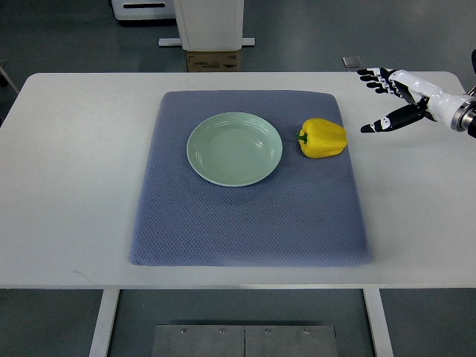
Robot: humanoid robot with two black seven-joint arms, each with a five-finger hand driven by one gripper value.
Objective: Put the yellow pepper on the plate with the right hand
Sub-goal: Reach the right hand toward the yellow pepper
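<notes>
Next, I move my right gripper to the yellow pepper beside the plate and close it across the pepper's body [318, 138], just behind its green stem.
A yellow pepper [323, 138] with a green stem lies on its side on the blue-grey mat [245, 208], just right of the pale green plate [234, 148]. The plate holds nothing. My right hand [383, 100] comes in from the right edge, hovering over the white table right of the mat. Its black-tipped fingers are spread and hold nothing. It is roughly a hand's width from the pepper, not touching it. The left arm does not show.
The white table [59, 186] carries the mat in its middle. Beyond the far edge stand a cardboard box [213, 61] and a white machine base [208, 22] on the grey floor.
</notes>
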